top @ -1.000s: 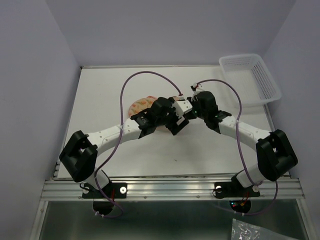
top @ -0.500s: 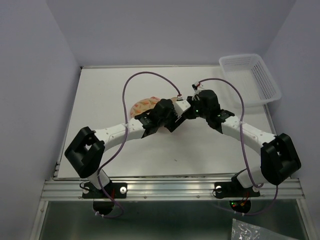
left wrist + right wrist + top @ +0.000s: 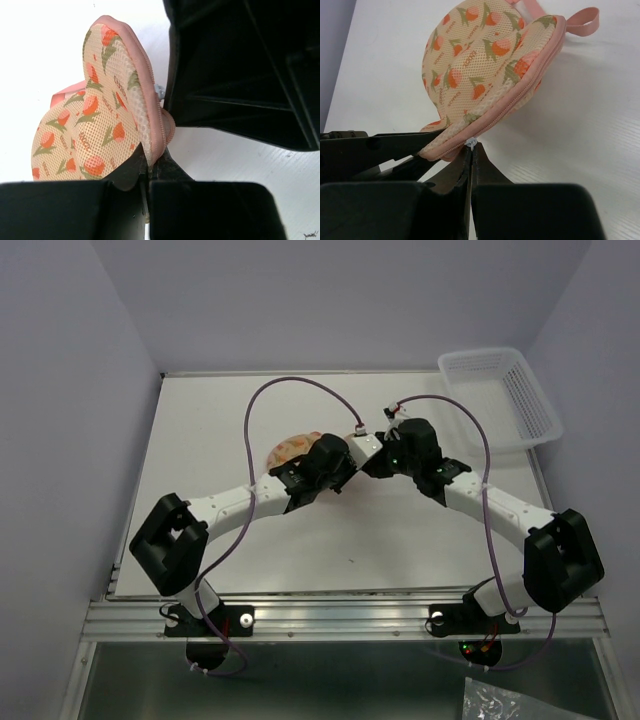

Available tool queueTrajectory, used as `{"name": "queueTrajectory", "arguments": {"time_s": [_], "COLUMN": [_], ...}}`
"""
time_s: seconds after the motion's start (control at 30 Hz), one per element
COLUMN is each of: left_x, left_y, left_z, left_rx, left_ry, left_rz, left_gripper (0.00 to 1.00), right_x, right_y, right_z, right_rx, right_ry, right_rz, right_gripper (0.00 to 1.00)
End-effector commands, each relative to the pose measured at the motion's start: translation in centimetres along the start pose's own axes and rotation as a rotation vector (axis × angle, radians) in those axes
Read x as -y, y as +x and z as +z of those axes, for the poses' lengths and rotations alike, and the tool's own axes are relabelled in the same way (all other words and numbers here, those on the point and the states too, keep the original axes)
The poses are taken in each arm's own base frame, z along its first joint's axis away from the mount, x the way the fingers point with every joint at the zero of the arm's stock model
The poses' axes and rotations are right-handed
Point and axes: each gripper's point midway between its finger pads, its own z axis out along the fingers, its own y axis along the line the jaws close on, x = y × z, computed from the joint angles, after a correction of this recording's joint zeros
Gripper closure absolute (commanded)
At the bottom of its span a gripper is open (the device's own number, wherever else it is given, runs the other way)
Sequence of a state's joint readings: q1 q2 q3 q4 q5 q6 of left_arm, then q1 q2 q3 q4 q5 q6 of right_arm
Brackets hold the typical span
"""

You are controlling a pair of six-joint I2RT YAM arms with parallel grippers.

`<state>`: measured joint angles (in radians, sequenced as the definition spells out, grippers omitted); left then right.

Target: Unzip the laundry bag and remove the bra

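Left gripper pinches zip trim (image 3: 428, 152) beside zipper pull, so it should keep holding there while the grippers move apart and the pull slides along the zip.
The laundry bag (image 3: 288, 449) is a pink pouch with orange print, lying mid-table and mostly covered by the two wrists. My left gripper (image 3: 149, 167) is shut on the pink zip trim at the bag's (image 3: 95, 120) near edge. In the right wrist view my right gripper (image 3: 471, 150) is shut on the small white zipper pull (image 3: 471, 143) under the bag's (image 3: 490, 65) seam. The zip looks closed along the visible seam. From above, the left gripper (image 3: 343, 474) and right gripper (image 3: 364, 464) meet at the bag's right end. The bra is hidden.
A white lattice basket (image 3: 503, 397) stands at the table's back right corner. Purple cables arc over both arms. A pink hanging loop (image 3: 582, 22) sticks out at the bag's far end. The right gripper's black body (image 3: 240, 75) fills the upper right of the left wrist view.
My left gripper has moved in toward the bag's right end and closed from open onto its zip trim. The right gripper has stayed shut at the same spot.
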<state>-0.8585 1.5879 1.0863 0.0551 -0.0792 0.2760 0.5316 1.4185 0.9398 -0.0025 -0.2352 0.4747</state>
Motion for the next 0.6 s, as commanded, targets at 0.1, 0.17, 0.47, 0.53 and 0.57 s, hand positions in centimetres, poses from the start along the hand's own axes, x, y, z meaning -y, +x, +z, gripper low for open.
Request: {"name": "queueTrajectory", "arguments": {"time_s": [0.1,0.17,0.47,0.53,0.57], "left_x": [-1.8,-1.8,-0.4,-0.5,-0.5], "left_y": [-5.8,-6.3,-5.8,-5.8,-6.1], "left_z": [-3.7,-4.5,-7.6,-7.7,-7.8], "left_rx": [0.188,0.222,0.291,0.293,0.306], "left_ry": [-0.055,-0.055,0.033,0.026,0.028], "left_rz": [0.025,0.040,0.110,0.095,0.091], "left_gripper": [1.00,1.00,1.00,1.00,1.00], "right_x": [2.0,2.9,6.4,6.7,6.8], "right_y": [-2.0,-2.3,-4.3,-4.9,-4.8], "right_z": [-1.1,-1.2,-1.2,-1.4,-1.2], "right_rx": [0.047,0.055,0.083,0.095,0.092], "right_ry": [0.097,0.118,0.186,0.195,0.196], "right_rz": [-0.042,-0.037,-0.037,-0.045,-0.044], "right_gripper": [0.99,0.99,0.99,0.99,0.99]}}
